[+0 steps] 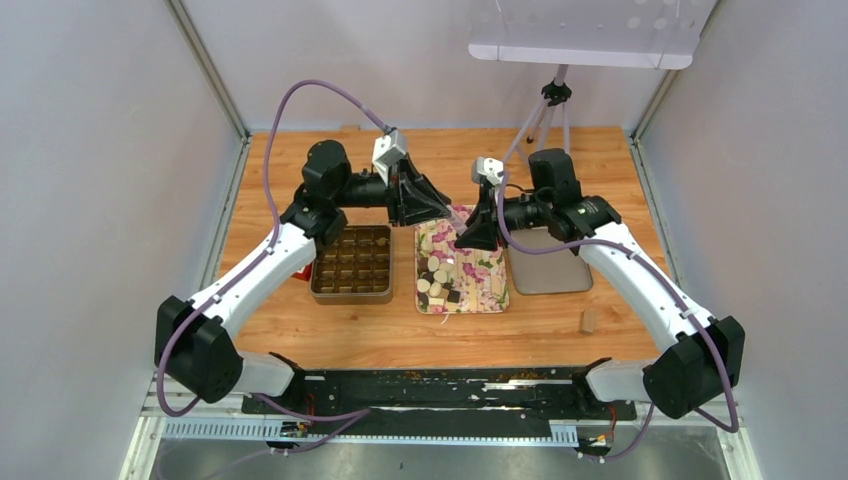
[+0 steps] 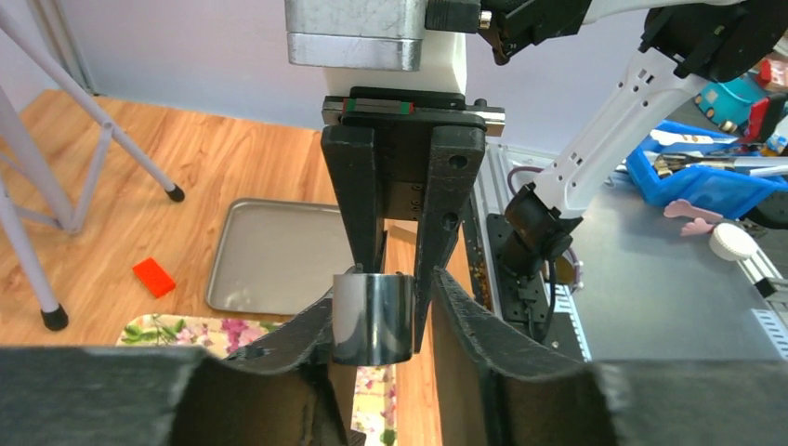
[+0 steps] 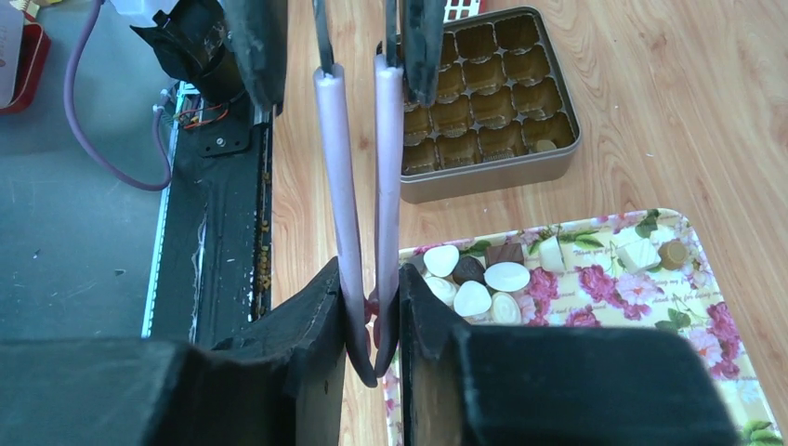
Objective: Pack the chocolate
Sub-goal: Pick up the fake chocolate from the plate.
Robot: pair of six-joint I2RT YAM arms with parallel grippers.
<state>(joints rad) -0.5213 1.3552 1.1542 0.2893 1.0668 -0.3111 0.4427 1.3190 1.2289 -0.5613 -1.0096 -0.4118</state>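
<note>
The tongs' ends are pinned together in my right gripper, so I need to close my open left gripper and take hold of the metal bend (image 2: 374,318) again before my right gripper backs off.
The chocolate (image 1: 440,280) is a heap of white, dark and tan pieces (image 3: 506,276) on the flowered tray (image 1: 490,290). Left of it stands a brown compartment tin (image 1: 350,262); one corner cell (image 3: 545,144) holds a tan piece. Above the tray's far end a pair of tongs spans both grippers. My left gripper (image 1: 440,205) (image 2: 381,290) is open at the tongs' shiny metal bend (image 2: 372,316). My right gripper (image 1: 470,240) (image 3: 372,269) is shut on the purple-sleeved arms (image 3: 336,186), whose tips are pressed together.
A grey metal tray (image 1: 550,270) (image 2: 269,269) lies right of the flowered tray (image 3: 650,307). A red block (image 1: 303,272) (image 2: 153,277) sits beside the grey tray. A tan rectangular block lies at the front right. A tripod (image 1: 555,100) stands at the back.
</note>
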